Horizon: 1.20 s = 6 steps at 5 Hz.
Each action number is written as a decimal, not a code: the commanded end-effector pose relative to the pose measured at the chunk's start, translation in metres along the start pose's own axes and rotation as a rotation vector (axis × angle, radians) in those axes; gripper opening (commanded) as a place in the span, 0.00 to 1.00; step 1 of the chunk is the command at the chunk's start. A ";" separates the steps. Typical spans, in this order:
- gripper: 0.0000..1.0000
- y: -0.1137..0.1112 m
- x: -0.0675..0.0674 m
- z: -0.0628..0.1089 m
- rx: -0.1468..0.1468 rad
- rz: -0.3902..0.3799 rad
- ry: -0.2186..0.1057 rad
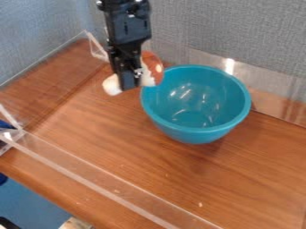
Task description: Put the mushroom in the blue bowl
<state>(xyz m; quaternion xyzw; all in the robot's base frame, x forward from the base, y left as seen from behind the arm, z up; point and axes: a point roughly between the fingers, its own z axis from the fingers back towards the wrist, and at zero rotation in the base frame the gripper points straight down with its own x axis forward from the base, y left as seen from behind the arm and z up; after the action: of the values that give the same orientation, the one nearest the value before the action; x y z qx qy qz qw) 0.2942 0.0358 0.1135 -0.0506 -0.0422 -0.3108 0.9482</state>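
Observation:
My gripper will let go of the mushroom. It will then rest on the blue bowl's bottom, toward its near side (195, 115).
The blue bowl (195, 128) stands on the wooden table at centre right, and nothing shows inside it. My black gripper (128, 79) hangs just left of the bowl's rim, shut on the mushroom (152, 66). The mushroom lies sideways in the fingers. Its orange-brown cap points toward the bowl's left rim, and its cream stem (111, 87) sticks out on the far side of the fingers. It is held above the table, at about the height of the rim and outside the bowl.
A low clear plastic wall (72, 161) runs along the front and left of the wooden table (96, 125), with another clear panel (269, 89) behind the bowl. A grey-blue backdrop (227, 27) closes the rear.

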 end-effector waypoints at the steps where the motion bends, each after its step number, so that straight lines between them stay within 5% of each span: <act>1: 0.00 0.000 0.010 0.004 0.035 0.012 -0.029; 3: 0.00 -0.028 0.039 0.026 0.077 -0.102 -0.058; 5: 0.00 -0.032 0.026 0.042 0.093 -0.150 -0.062; 6: 0.00 -0.021 0.020 0.044 0.100 -0.112 -0.060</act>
<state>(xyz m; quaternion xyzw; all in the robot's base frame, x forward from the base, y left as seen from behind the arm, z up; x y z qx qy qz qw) 0.2901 0.0111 0.1444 -0.0236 -0.0630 -0.3599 0.9306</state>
